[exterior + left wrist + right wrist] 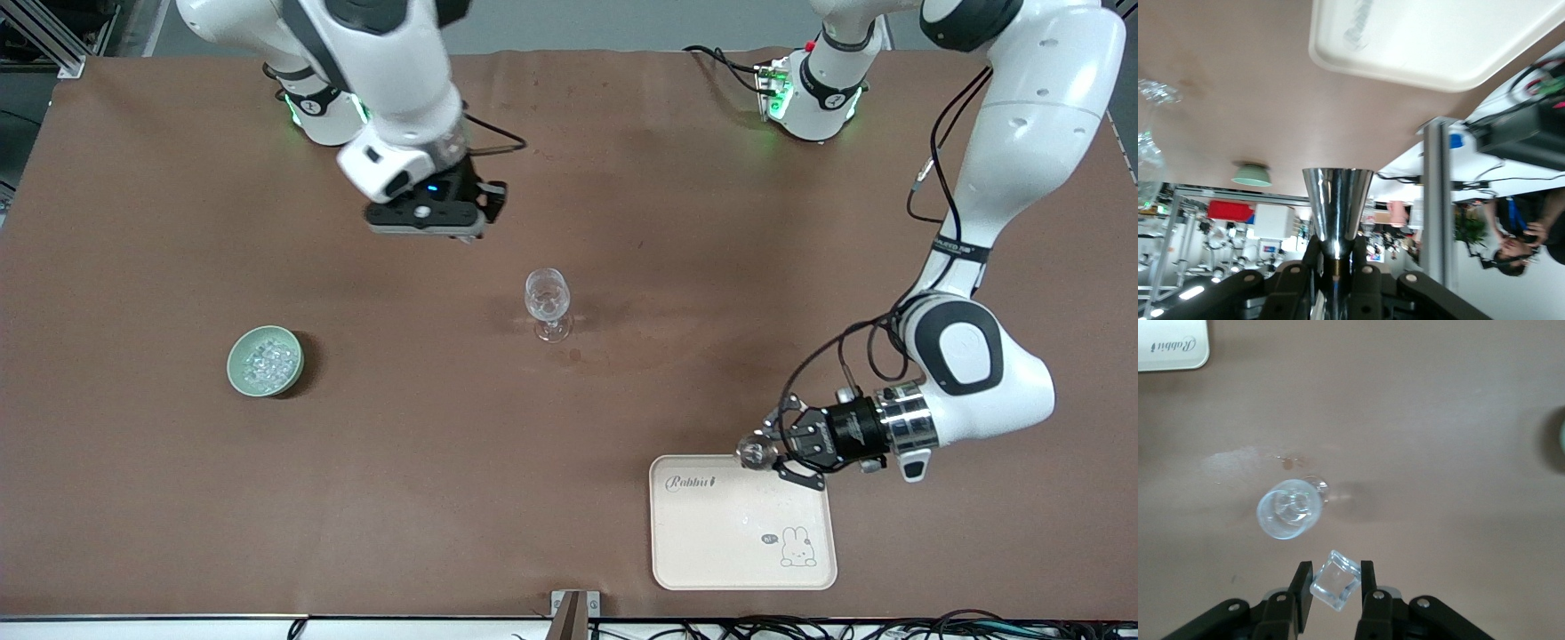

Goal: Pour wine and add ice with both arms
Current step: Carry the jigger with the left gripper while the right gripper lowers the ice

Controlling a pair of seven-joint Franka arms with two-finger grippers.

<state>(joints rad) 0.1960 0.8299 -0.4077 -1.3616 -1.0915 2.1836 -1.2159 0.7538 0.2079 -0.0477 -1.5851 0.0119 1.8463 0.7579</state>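
My left gripper has the metal measuring cup. It will let go of the cup on the cream tray (780, 492) between the tray's rabbit drawing and the edge nearest my base.
A clear wine glass (547, 302) stands upright mid-table; I cannot make out the wine in it. My right gripper (436, 222) hangs above the table, between the glass and the right arm's base. In the right wrist view this gripper (1336, 565) is shut on one clear ice cube (1335, 583), with the glass (1290, 510) below and close beside it. A green bowl (264, 360) holds the heap of ice. My left gripper (782, 449) is shut on a shiny metal measuring cup (756, 451), held upright over the tray's corner. The cup (1337, 207) and this gripper (1336, 257) show in the left wrist view.
A cream rabbit-print tray (742, 524) lies near the front edge toward the left arm's end; it also shows in the left wrist view (1431, 47) and the right wrist view (1171, 347). A small wet stain (576, 356) marks the cloth by the glass.
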